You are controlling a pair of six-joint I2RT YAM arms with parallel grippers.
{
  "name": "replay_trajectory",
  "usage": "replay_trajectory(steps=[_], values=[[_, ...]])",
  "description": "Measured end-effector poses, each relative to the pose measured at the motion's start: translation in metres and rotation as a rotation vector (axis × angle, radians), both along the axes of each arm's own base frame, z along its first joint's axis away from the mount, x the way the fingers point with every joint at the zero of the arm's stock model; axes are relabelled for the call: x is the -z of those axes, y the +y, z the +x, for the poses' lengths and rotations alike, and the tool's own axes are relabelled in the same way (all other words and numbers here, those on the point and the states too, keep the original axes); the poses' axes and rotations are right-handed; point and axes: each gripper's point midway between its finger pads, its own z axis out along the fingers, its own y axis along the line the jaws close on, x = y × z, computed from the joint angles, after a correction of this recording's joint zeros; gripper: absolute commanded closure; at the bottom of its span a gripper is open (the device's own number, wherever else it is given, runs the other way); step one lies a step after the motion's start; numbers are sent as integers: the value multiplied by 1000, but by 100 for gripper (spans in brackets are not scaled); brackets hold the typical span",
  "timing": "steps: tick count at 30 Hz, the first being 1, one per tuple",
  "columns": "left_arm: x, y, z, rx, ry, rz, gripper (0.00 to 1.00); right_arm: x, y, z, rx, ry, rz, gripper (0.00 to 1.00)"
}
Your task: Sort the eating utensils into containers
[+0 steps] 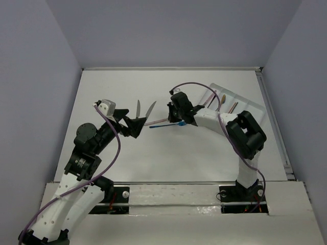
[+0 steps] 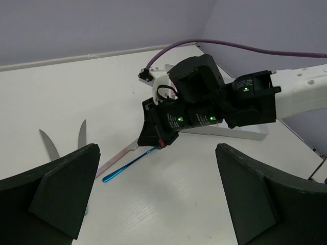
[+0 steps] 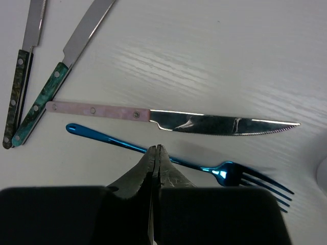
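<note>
The blue fork is close beside the pink-handled knife, so next my right gripper pulls the fork clear before it opens to take the fork's handle (image 3: 195,165) near its prongs.
My right gripper (image 3: 156,149) is shut with nothing between its jaws. Its tips rest over the handle of a blue fork (image 3: 102,137) lying on the table. A knife with a pink handle (image 3: 102,111) lies just beyond the fork. Two knives with green handles (image 3: 43,99) lie to its left. In the top view the right gripper (image 1: 180,118) sits above the blue fork (image 1: 163,125), and my left gripper (image 1: 134,125) is open and empty beside the two knives (image 1: 143,108). The white tray (image 1: 240,104) at the back right holds a few pieces.
The right arm's body (image 2: 204,102) fills the middle of the left wrist view, with the tray (image 2: 240,133) behind it. A purple cable (image 1: 196,87) loops above the right wrist. Walls close the table at the back and sides.
</note>
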Motion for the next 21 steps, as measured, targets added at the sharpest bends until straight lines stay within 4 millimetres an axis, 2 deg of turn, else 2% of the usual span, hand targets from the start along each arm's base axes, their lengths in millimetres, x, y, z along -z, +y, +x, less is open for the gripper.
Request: replay_trajectory(steps=[7, 13, 21], values=[[0, 0, 0, 0, 0, 0, 1, 19, 37, 0, -68, 20, -26, 100], [0, 0, 0, 0, 0, 0, 1, 34, 48, -7, -98, 48, -53, 100], [0, 0, 0, 0, 0, 0, 1, 34, 55, -6, -105, 43, -50, 100]])
